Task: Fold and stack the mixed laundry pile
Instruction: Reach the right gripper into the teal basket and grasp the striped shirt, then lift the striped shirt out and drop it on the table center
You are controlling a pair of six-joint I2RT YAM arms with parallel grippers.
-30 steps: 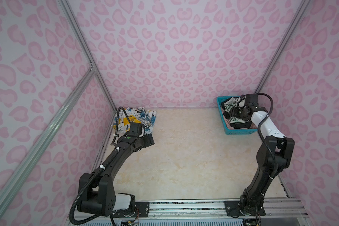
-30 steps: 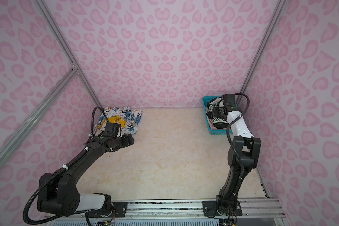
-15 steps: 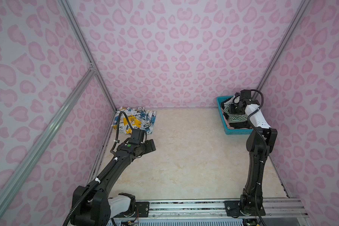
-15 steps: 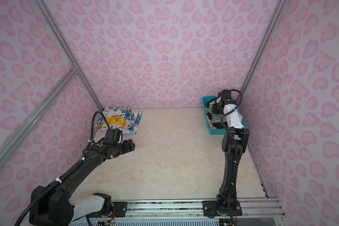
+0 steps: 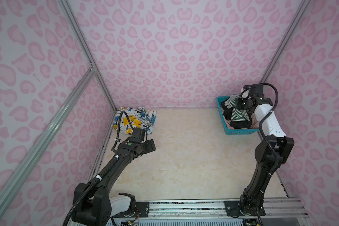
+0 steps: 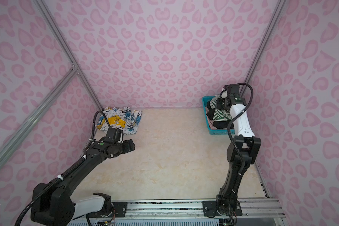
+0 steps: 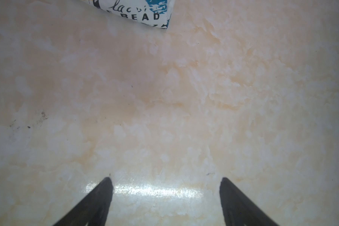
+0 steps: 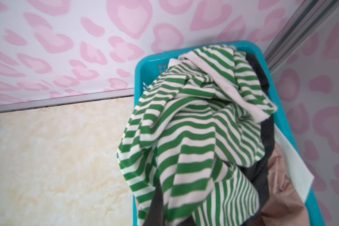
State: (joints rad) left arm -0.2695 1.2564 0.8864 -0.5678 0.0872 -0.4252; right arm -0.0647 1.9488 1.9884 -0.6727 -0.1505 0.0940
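Note:
I should release the striped top with my right gripper on the bare table [image 5: 196,153] in front of the teal basket, toward the middle.
The mixed laundry pile fills a teal basket [image 5: 241,132] at the back right. A green-and-white striped top [image 8: 184,127] lies on top of it, over a black garment [image 8: 262,176] and a pale pink one [image 8: 282,195]. My right gripper [image 5: 240,104] is above the basket, shut on the striped top, whose cloth drapes over and hides its jaws in the right wrist view. A white garment with blue and yellow splashes [image 5: 137,119] lies flat at the back left. My left gripper [image 7: 165,179] hovers open over bare table just in front of it, holding nothing.
Pink patterned walls close in the table [image 5: 194,156] on three sides, with aluminium frame posts [image 5: 104,84] in the corners. The basket [image 6: 219,132] stands tight in the back right corner. Both arm bases sit on a rail [image 5: 184,207] along the front edge.
The right gripper's jaws have closed on the striped top in the basket. The left gripper has drawn back a little from the printed garment toward the front, still open.

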